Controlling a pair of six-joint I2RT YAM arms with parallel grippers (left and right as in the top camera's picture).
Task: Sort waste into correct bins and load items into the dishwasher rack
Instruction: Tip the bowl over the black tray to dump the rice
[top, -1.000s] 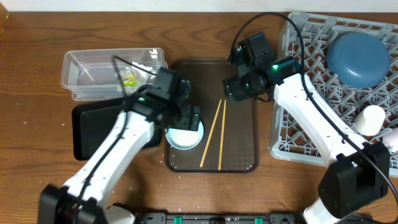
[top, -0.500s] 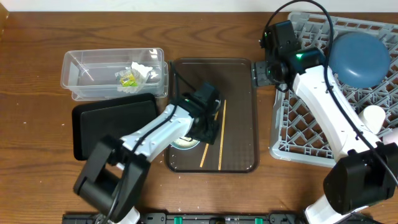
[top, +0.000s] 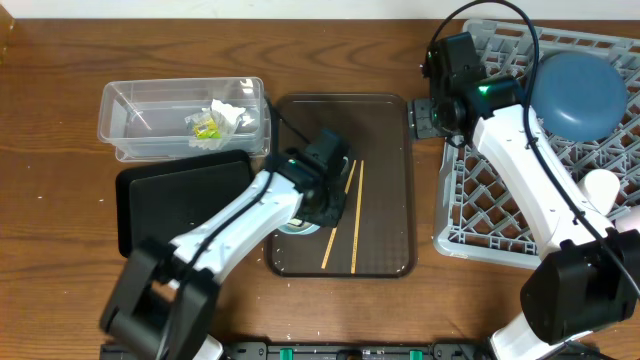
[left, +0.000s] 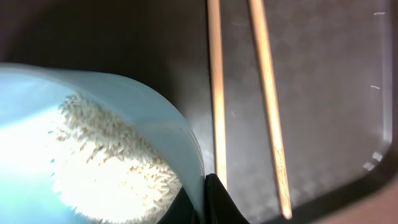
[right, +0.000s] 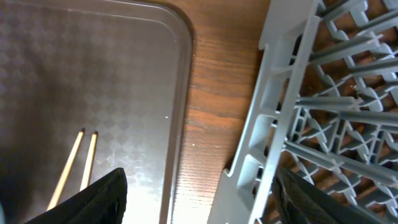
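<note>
The light blue bowl will come to rest on the brown serving tray (top: 323, 144) beside the chopsticks' far tips, where I will let go of it with my left gripper.
The light blue bowl (top: 293, 229), holding loose white rice (left: 112, 155), sits on the brown serving tray (top: 385, 160). My left gripper (top: 318, 205) is shut on the bowl's right rim (left: 186, 143), one finger inside and one outside. Two wooden chopsticks (top: 345, 215) lie just right of the bowl (left: 216, 93). My right gripper (top: 428, 115) hangs open and empty over the gap between the tray and the grey dishwasher rack (top: 470, 235), with the rack's edge (right: 280, 93) between its fingers. The blue bowl (top: 577, 95) lies upside down in the rack.
The clear tub (top: 150, 125) at the back left holds a crumpled napkin (top: 228, 115) and a yellow-green wrapper (top: 206, 127). The black tray (top: 165, 205) lies in front of it. Two white cups (top: 600, 190) sit at the rack's right side.
My left gripper shifted right on the tray and closed on the light blue bowl's rim. My right arm swung from over the tray to the rack's left edge, then held still.
</note>
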